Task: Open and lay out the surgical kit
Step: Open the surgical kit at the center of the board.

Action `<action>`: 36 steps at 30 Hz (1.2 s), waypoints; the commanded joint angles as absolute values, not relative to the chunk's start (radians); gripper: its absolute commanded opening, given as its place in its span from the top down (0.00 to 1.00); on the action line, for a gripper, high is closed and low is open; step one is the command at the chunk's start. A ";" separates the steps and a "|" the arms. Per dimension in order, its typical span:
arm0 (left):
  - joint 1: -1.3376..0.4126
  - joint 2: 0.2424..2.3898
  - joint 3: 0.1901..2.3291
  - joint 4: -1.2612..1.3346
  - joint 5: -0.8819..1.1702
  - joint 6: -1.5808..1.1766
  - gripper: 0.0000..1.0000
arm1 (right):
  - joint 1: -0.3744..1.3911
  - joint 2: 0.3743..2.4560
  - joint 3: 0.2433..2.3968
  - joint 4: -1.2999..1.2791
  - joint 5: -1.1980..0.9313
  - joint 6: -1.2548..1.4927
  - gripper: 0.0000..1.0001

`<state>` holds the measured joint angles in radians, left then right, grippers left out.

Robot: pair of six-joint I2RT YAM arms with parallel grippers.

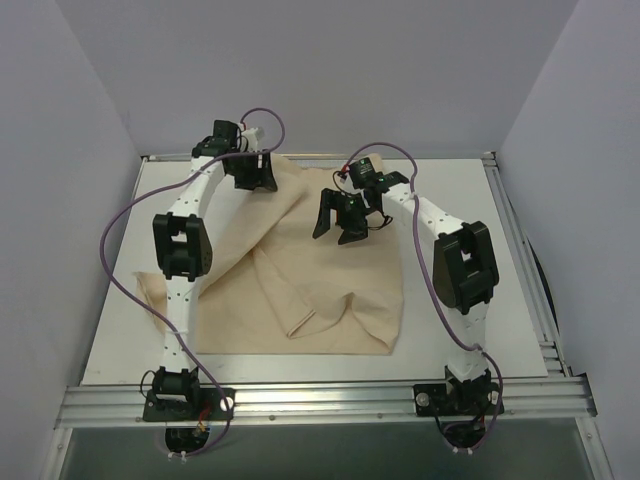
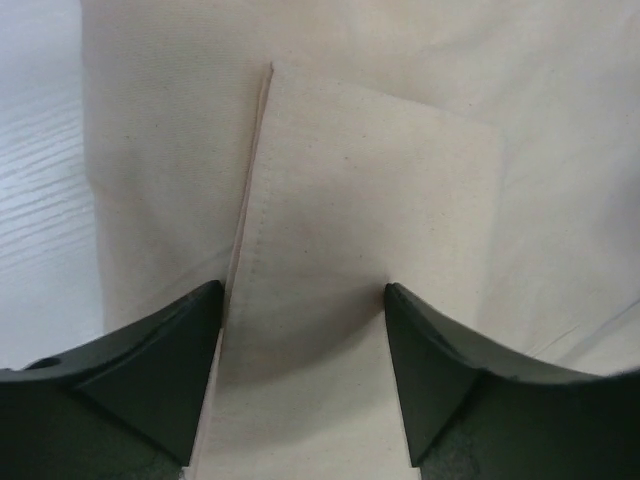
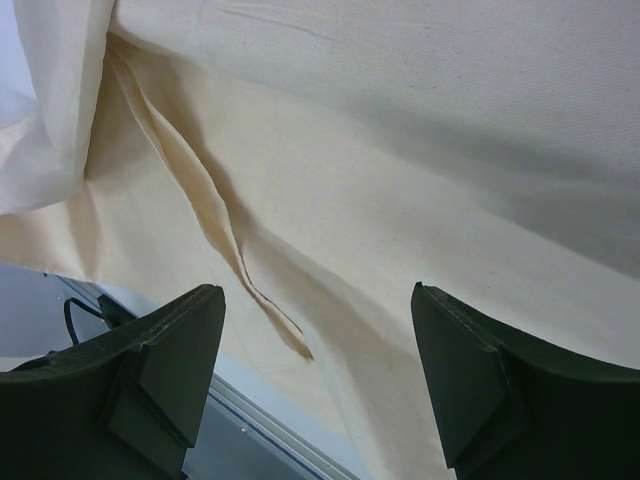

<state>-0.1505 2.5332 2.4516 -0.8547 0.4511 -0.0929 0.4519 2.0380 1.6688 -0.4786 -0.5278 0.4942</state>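
My right gripper should next close on the far end of the raised crease (image 1: pixel 268 274) (image 3: pixel 172 142) in the beige cloth, near the cloth's long fold.
The surgical kit shows as a beige cloth wrap (image 1: pixel 330 290), partly unfolded and rumpled across the middle of the table. A long fold runs from its far left corner toward the front. My left gripper (image 1: pixel 252 178) is low at that far left corner. In the left wrist view its jaws (image 2: pixel 303 295) stand apart, with a folded flap of the cloth (image 2: pixel 350 180) lying flat between the two fingers. My right gripper (image 1: pixel 337 232) hovers over the cloth's middle, open with nothing between its fingers (image 3: pixel 318 295). Below it lies cloth (image 3: pixel 400 150) with a raised crease (image 3: pixel 200 190).
The white table top (image 1: pixel 120 340) shows bare to the left and right of the cloth. An aluminium rail (image 1: pixel 320 400) carries both arm bases at the near edge. Grey walls close in the back and sides. The right wrist view catches a table edge (image 3: pixel 260 420).
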 commanded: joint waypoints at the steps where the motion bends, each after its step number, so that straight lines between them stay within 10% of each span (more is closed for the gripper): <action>1: -0.160 2.525 2.459 -0.850 0.439 -0.086 0.37 | 0.445 2.017 1.658 -0.506 -0.534 0.479 0.24; 8: -0.144 2.479 2.483 -0.871 0.396 -0.072 0.89 | 0.445 2.017 1.652 -0.499 -0.543 0.477 0.24; 33: 0.035 2.467 2.586 -0.822 0.529 -0.227 0.68 | 0.445 2.141 1.764 -0.523 -0.563 0.454 0.24; 36: 0.034 2.436 2.545 -0.816 0.473 -0.216 0.81 | 0.503 2.178 1.868 -0.574 -0.537 0.364 0.24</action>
<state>0.0574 2.4893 2.5416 -0.8627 0.4763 -0.2180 0.4549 2.1551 1.7603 -0.5198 -0.5400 0.4454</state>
